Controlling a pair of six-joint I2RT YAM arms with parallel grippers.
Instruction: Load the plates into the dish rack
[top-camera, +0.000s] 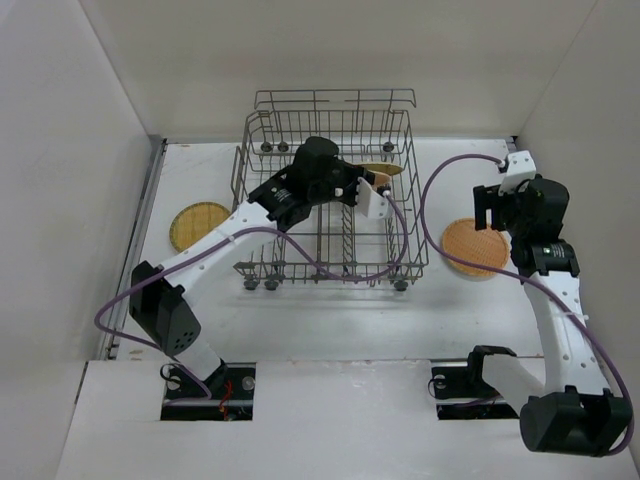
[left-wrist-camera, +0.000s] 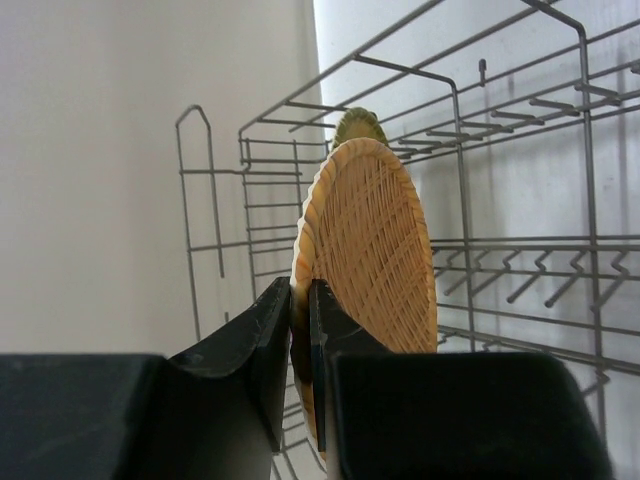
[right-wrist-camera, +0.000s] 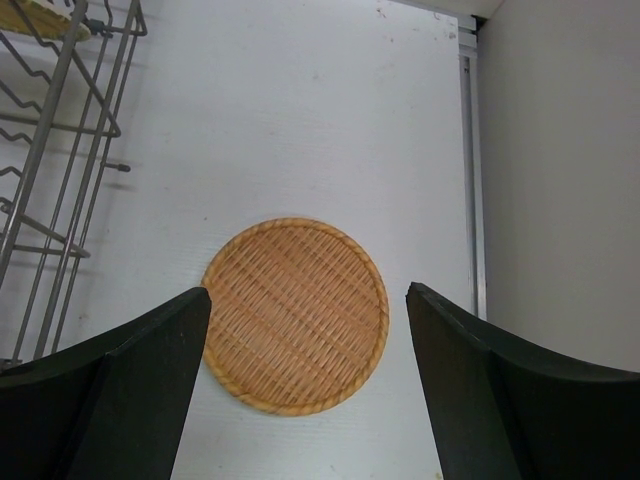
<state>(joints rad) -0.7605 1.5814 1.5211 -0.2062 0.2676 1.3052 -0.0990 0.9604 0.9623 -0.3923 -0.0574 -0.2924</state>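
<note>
Next, I lower the woven tan plate, now held on edge above the tines, with my left gripper, to stand upright between the dish rack's wires (top-camera: 373, 190) in front of the yellow plate.
The grey wire dish rack (top-camera: 262, 135) stands mid-table. My left gripper (top-camera: 368, 188) reaches over it and is shut on the rim of a woven tan plate (left-wrist-camera: 370, 250), held upright on edge above the tines. A yellow plate (top-camera: 378, 169) stands behind it in the rack and also shows in the left wrist view (left-wrist-camera: 358, 125). My right gripper (top-camera: 490, 212) is open and empty, hovering above an orange plate (right-wrist-camera: 295, 315) (top-camera: 470, 248) that lies flat on the table right of the rack. Another plate (top-camera: 200, 226) lies flat left of the rack.
White walls close in the table on the left, back and right. A metal strip (right-wrist-camera: 468, 150) runs along the right wall's foot. The rack's right side (right-wrist-camera: 60, 150) is close to the left of the right gripper.
</note>
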